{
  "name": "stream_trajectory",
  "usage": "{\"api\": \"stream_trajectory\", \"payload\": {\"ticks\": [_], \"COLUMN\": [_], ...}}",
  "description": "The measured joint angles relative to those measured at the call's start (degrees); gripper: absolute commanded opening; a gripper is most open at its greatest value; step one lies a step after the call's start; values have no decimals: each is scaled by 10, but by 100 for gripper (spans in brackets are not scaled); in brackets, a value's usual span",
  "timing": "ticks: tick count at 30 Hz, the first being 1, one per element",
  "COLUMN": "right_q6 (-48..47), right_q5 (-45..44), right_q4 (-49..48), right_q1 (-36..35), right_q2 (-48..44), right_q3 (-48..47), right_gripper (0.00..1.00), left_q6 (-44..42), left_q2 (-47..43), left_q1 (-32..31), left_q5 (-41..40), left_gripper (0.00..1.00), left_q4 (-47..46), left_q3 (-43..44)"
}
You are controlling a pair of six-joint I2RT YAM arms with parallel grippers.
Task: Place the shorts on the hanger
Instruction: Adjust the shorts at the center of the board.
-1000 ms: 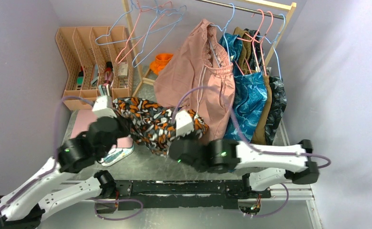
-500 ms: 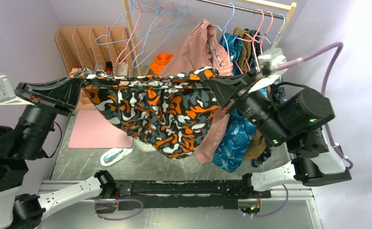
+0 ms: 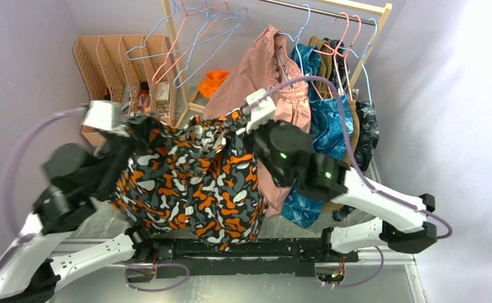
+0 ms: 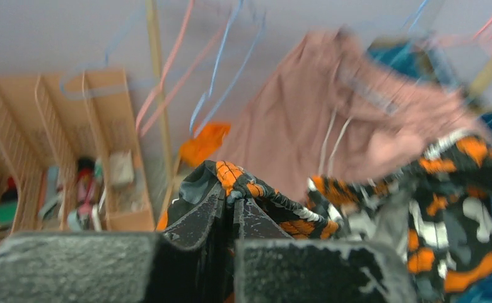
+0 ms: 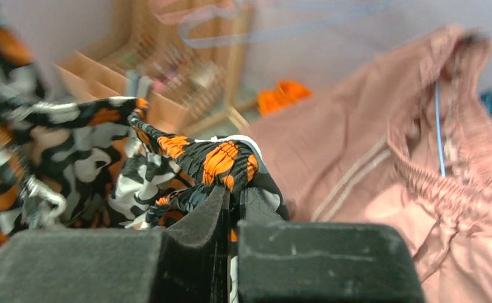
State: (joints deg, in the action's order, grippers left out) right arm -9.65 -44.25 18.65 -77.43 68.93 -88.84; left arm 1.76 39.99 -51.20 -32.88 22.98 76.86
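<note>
I need to release the shorts, now hanging above the table's near half, from my right gripper on the table's near half [image 3: 209, 183], next to the dusty-pink garment.
The shorts [image 3: 193, 183], in an orange, black, white and grey blotch print, hang in loose folds between my two grippers, above the table's near half. My left gripper [image 3: 144, 125] is shut on the waistband's left end, which shows in the left wrist view [image 4: 256, 186] at the gripper [image 4: 234, 201]. My right gripper [image 3: 240, 123] is shut on the right end, which shows in the right wrist view [image 5: 212, 158] at the gripper [image 5: 234, 189]. Two light-blue hangers [image 3: 196, 47] hang empty with a pink one at the rack's left end, beyond the shorts. They show blurred in the left wrist view [image 4: 228, 63].
A wooden clothes rack [image 3: 322, 9] at the back holds a dusty-pink garment [image 3: 262, 82], a blue leaf-print garment [image 3: 328, 126] and dark clothes. A pink slotted organiser [image 3: 123, 69] stands back left. An orange object [image 3: 215, 81] lies under the rack. Purple walls close both sides.
Half a second ago the shorts were stretched wide and high between the grippers. Now both grippers are closer together and lower, and the shorts hang bunched.
</note>
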Motion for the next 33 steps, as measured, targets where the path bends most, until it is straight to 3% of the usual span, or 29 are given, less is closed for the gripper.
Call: {"api": "stream_trajectory", "payload": {"ticks": [4,11,14,17,21,23,28,33], "right_q6": [71,163,177,177,173,178,242,323], "right_q5": [72,157,167,172,174,173,196,228], "right_q4": [7,-3,-3,3,-24,-41,-82,-75], "right_q1": [135,272,304,304,304,304,303,303], "right_q2": [22,33,42,49,26,-3,-72,-72], "right_q3": [86,178,167,110,62,86,266,433], "right_gripper": [0,0,0,0,0,0,0,0], "left_q6": [16,53,68,80,88,101,189,294], "left_q2": [11,72,114,153,165,134,17,-23], "left_q1": [0,33,127,200,214,214,214,214], "left_q5": [-30,-27,25,63,94,101,108,127], "left_gripper": [7,7,7,7,7,7,7,7], "left_q4": [8,3,-3,7,-10,-26,-43,-13], "left_q3": [-112,-207,-199,-134,-14,-16,-188,-393]}}
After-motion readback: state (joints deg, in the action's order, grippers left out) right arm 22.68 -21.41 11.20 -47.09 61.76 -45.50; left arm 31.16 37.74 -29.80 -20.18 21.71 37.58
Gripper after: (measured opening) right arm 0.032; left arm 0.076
